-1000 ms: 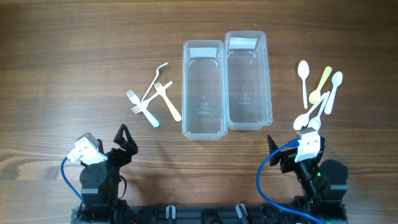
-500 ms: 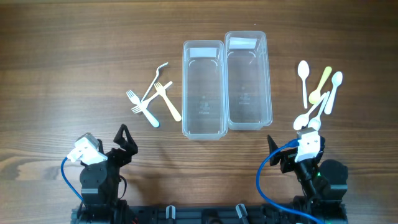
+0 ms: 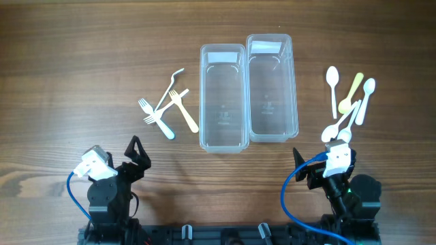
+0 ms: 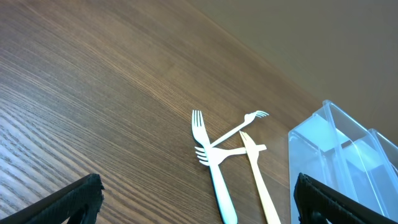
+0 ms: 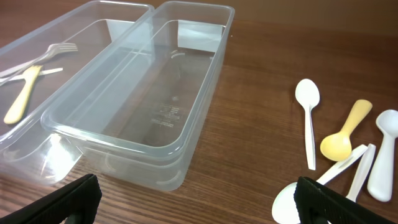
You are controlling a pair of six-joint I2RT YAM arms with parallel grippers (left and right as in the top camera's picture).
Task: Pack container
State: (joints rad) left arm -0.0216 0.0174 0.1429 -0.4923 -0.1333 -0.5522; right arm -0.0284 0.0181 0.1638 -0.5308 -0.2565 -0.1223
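The robot's right gripper will next close near the bowl, on the handle of the thin white spoon (image 3: 351,123) (image 5: 356,191) that lies beside the thick-handled white spoon.
Two clear plastic containers stand side by side mid-table, the left one (image 3: 222,96) and the right one (image 3: 272,87); both are empty. Several plastic forks (image 3: 167,109) lie crossed to the left of them, also in the left wrist view (image 4: 227,155). Several plastic spoons (image 3: 349,105) lie to the right, also in the right wrist view (image 5: 339,149). My left gripper (image 3: 136,153) is open and empty near the front left edge. My right gripper (image 3: 310,167) is open and empty near the front right edge, just below the spoons.
The wooden table (image 3: 82,61) carries nothing else. Blue cables loop beside both arm bases at the front edge.
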